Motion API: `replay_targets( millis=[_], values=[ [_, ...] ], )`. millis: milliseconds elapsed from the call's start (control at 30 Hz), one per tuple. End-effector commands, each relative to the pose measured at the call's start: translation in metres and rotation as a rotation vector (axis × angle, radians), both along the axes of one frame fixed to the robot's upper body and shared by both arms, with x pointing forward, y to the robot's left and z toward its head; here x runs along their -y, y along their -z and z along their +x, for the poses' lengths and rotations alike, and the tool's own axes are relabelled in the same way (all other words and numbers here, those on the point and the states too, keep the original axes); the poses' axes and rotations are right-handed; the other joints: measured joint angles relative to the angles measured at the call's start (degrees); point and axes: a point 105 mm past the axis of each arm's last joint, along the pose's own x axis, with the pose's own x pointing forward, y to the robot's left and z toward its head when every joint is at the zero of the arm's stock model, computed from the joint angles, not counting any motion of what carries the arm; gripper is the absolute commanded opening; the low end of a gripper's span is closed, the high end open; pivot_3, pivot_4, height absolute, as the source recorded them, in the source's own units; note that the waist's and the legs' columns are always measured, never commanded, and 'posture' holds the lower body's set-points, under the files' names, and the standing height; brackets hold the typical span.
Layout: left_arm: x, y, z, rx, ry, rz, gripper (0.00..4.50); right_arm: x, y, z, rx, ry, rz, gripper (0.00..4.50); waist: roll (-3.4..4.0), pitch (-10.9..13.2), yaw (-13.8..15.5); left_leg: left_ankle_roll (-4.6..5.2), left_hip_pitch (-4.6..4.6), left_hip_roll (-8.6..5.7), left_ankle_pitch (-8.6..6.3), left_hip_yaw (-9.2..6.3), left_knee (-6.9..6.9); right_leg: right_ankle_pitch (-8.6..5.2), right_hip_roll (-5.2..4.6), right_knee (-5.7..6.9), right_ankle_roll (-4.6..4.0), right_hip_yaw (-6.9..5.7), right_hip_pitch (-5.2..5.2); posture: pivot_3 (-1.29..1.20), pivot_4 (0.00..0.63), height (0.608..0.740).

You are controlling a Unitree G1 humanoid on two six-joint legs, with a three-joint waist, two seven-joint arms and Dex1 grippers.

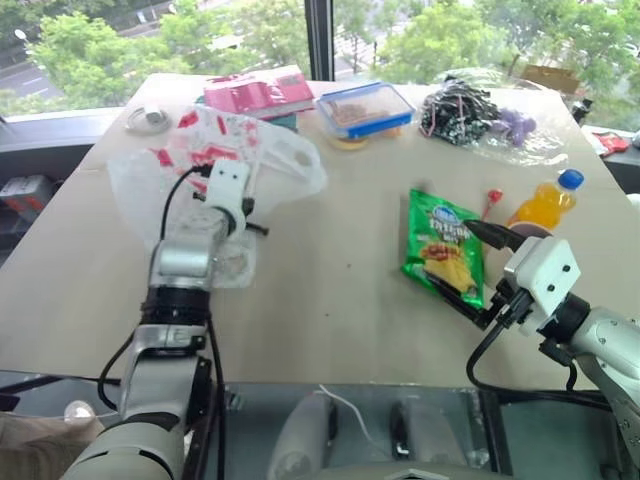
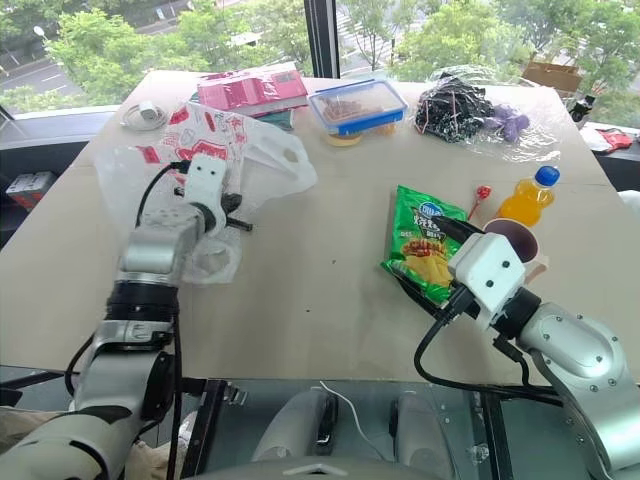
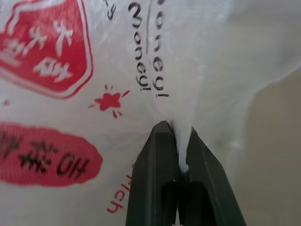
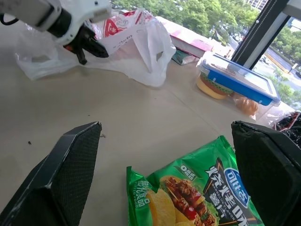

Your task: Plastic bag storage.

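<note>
My right gripper should grab the near end (image 1: 452, 278) (image 4: 139, 202) of the green snack packet, because the packet goes to the plastic bag next.
The plastic bag (image 1: 275, 150), thin translucent white with red printed panels, lies crumpled on the far left of the table. My left gripper (image 3: 181, 136) is shut on a fold of it, with the film pinched between the two black fingers (image 3: 155, 165). The right wrist view shows that same gripper (image 4: 91, 47) at the bag's near edge, with the bag (image 4: 141, 42) bunched behind it. My right gripper (image 1: 470, 270) hangs open over the near right of the table, just above the green snack packet, with nothing between its fingers.
A green snack packet (image 1: 445, 245) lies at the right, with an orange drink bottle (image 1: 545, 205) and a red lollipop (image 1: 494, 197) beyond it. At the back stand a blue-lidded box (image 1: 365, 108), a pink book (image 1: 258, 95) and a clear bag of black and purple things (image 1: 470, 110).
</note>
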Motion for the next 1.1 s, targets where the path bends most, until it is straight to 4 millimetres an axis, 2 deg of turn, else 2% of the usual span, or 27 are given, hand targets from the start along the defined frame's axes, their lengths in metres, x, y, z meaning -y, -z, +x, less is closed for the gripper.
replay_targets(
  millis=[33,233,300,433,533,567,600,667,733,800,833,967,1000,1100],
  values=[
    [0.025,-0.048,-0.018,0.025,0.210,-0.253,0.06,-0.003,-0.009,-0.005,0.052,-0.012,0.005,4.50,0.00,0.00,0.03,0.00,0.00,0.00,0.00,0.00,0.01,0.00,0.01,0.00,0.00,0.00,0.00,0.00,0.150,0.740],
    [0.051,-0.080,-0.040,-0.051,0.367,-0.516,0.06,-0.002,-0.007,-0.006,0.029,-0.002,-0.003,4.50,0.00,0.00,0.05,0.01,0.02,-0.03,0.00,-0.05,0.04,-0.01,0.07,-0.01,0.02,-0.05,0.07,0.00,0.150,0.740],
    [0.048,-0.086,-0.044,-0.061,0.355,-0.520,0.06,0.001,-0.001,-0.005,-0.018,0.016,-0.014,4.50,0.00,0.00,-0.01,0.01,0.03,-0.02,0.00,-0.05,0.04,-0.01,0.10,0.00,0.03,-0.05,0.07,0.00,0.150,0.740],
    [0.024,-0.092,-0.045,-0.057,0.274,-0.468,0.06,0.001,0.006,-0.001,-0.084,0.031,-0.010,4.50,0.00,0.01,-0.87,0.00,0.08,0.00,0.01,-0.01,0.04,-0.01,0.17,0.08,0.02,0.02,0.06,0.00,0.150,0.740],
    [-0.001,-0.084,-0.041,0.014,0.196,-0.161,0.06,-0.003,0.007,0.003,-0.110,0.025,0.005,4.50,0.02,0.02,-1.39,0.00,0.15,0.02,0.01,0.02,0.00,-0.01,0.17,0.10,0.01,0.08,0.07,0.00,0.150,0.740],
    [-0.004,-0.084,-0.040,0.046,0.194,-0.092,0.06,-0.004,0.008,0.004,-0.120,0.020,0.012,4.50,0.02,0.02,-1.36,0.00,0.19,0.02,0.01,0.07,-0.03,-0.02,0.15,0.09,0.00,0.13,0.07,0.00,0.150,0.740],
    [-0.007,-0.081,-0.038,0.057,0.156,-0.019,0.29,-0.004,0.009,0.005,-0.127,0.022,0.018,4.50,0.02,0.02,-1.22,0.00,0.20,0.01,0.00,0.09,-0.05,-0.02,0.12,0.07,0.00,0.16,0.07,0.00,0.150,0.740],
    [0.007,-0.081,-0.042,0.075,0.197,-0.023,0.76,-0.004,0.010,0.007,-0.126,0.029,0.015,4.50,0.00,0.03,-0.55,-0.01,0.17,0.01,0.00,0.08,-0.06,-0.02,0.06,0.04,-0.02,0.20,0.08,0.00,0.150,0.740],
    [0.026,-0.082,-0.050,0.097,0.254,-0.001,1.65,-0.004,0.010,0.007,-0.120,0.032,0.008,4.50,-0.05,0.05,0.26,0.00,0.05,0.01,0.00,0.04,-0.04,-0.02,-0.07,-0.06,-0.02,0.31,0.06,0.00,0.150,0.740],
    [0.035,-0.083,-0.049,0.158,0.184,0.067,2.59,-0.004,0.010,0.007,-0.119,0.030,0.006,4.50,-0.06,0.06,0.55,-0.01,-0.07,-0.04,0.00,-0.05,-0.01,-0.01,-0.27,-0.15,-0.01,0.26,0.04,0.00,0.150,0.740],
    [0.035,-0.079,-0.050,0.158,0.129,0.173,2.98,-0.004,0.009,0.007,-0.118,0.029,0.004,4.50,-0.06,0.06,0.61,-0.01,-0.09,-0.06,0.00,-0.06,-0.01,-0.01,-0.30,-0.14,-0.01,0.26,0.03,0.00,0.150,0.740],
    [0.035,-0.066,-0.053,0.151,0.010,0.457,2.98,-0.003,0.008,0.007,-0.119,0.020,-0.005,4.50,-0.06,0.06,0.04,0.00,-0.17,-0.09,0.00,-0.01,-0.04,0.00,-0.22,-0.08,0.01,0.33,-0.10,0.00,0.150,0.740],
    [0.036,-0.064,-0.054,0.148,-0.005,0.514,2.98,-0.002,0.008,0.007,-0.120,0.017,-0.007,4.50,-0.05,0.06,-0.03,0.00,-0.16,-0.07,0.00,0.03,-0.04,0.00,0.06,-0.05,0.01,0.33,-0.12,0.00,0.150,0.740],
    [0.040,-0.054,-0.054,0.122,-0.045,0.565,2.98,-0.003,0.006,0.004,-0.129,-0.005,-0.011,4.50,-0.04,0.07,-0.03,0.00,-0.09,-0.01,0.00,0.09,-0.04,-0.01,0.16,0.05,0.01,0.28,-0.15,0.00,0.150,0.740]
  ],
)
